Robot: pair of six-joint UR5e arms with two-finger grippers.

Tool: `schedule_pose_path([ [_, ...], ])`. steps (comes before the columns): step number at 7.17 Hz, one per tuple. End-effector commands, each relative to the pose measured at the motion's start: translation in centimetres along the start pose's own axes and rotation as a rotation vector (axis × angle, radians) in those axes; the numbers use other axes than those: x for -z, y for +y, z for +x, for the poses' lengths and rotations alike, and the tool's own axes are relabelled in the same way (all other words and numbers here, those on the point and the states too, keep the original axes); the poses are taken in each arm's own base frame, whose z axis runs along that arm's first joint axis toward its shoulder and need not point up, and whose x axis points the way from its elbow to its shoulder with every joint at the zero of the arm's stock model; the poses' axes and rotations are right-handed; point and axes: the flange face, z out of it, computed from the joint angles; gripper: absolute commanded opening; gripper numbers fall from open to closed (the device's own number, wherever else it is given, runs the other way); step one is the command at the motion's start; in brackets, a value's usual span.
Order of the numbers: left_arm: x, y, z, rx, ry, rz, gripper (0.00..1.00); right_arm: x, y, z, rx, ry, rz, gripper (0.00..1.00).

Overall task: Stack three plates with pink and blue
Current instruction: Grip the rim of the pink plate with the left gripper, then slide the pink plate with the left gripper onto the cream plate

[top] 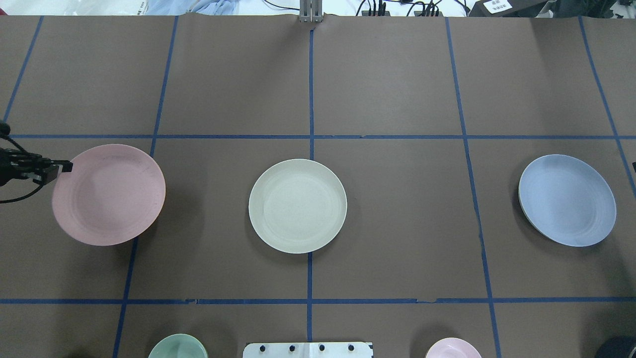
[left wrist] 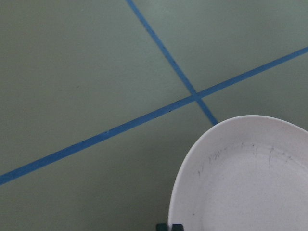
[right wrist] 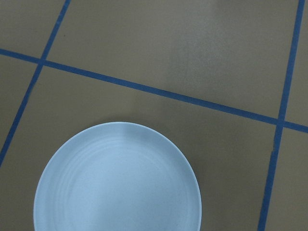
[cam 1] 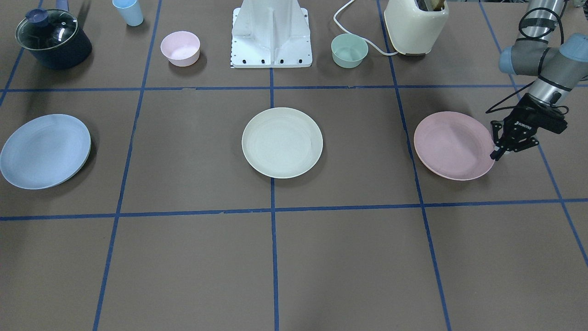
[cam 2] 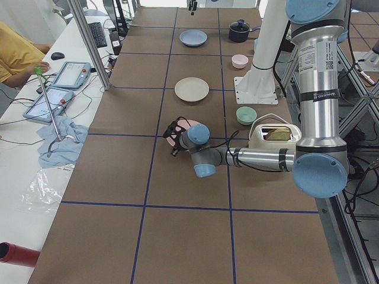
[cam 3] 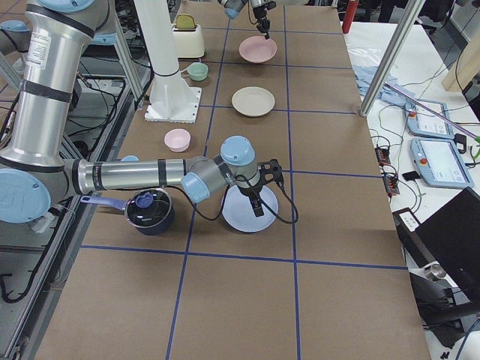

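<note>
I will let go of the pale pink plate with my left gripper, squarely on top of the cream-white plate (cam 1: 282,141) in the middle.
The pale pink plate (cam 1: 452,145) lies at the robot's left, the cream-white plate (cam 1: 282,142) in the middle, the light blue plate (cam 1: 45,151) at the robot's right. My left gripper (cam 1: 497,154) is at the pink plate's outer rim. In the left wrist view its fingertips (left wrist: 170,227) sit close together on either side of the rim of that plate (left wrist: 250,183), shut on it. My right gripper (cam 3: 259,208) shows properly only in the exterior right view, over the blue plate (cam 3: 244,217); I cannot tell if it is open. The right wrist view shows the blue plate (right wrist: 118,180) below.
Along the robot's side stand a dark pot with a glass lid (cam 1: 53,39), a light blue cup (cam 1: 128,11), a small pink bowl (cam 1: 180,48), the white robot base (cam 1: 271,37), a mint-green bowl (cam 1: 349,50) and a cream toaster (cam 1: 415,25).
</note>
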Motion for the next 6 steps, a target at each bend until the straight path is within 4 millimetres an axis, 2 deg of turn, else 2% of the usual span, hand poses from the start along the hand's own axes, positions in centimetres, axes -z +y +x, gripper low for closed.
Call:
schedule_pose_path([
  [1, 4.3, -8.3, 10.8, 0.111, -0.011, -0.031, 0.00, 0.0, 0.1, 0.1, -0.002, 0.001, -0.001, 1.00],
  [2, 2.9, -10.1, 15.1, 0.156, 0.026, -0.044, 0.00, 0.0, 0.2, 0.1, -0.003, 0.001, -0.002, 1.00],
  [3, -1.1, -9.9, 20.7, 0.217, 0.028, -0.052, 0.00, -0.1, 0.2, 0.2, -0.003, 0.000, -0.002, 1.00],
  [4, -4.4, -10.6, 27.1, 0.263, 0.017, -0.076, 0.00, -0.1, 0.1, 0.1, -0.002, 0.001, -0.003, 1.00],
  [5, -7.7, -10.2, 31.9, 0.326, 0.009, -0.088, 0.00, -0.3, 0.2, 0.4, -0.004, 0.002, -0.005, 1.00],
  [6, -10.8, -8.7, 34.7, 0.344, 0.001, -0.103, 0.00, -0.3, 0.2, 0.4, -0.005, 0.001, -0.007, 1.00],
])
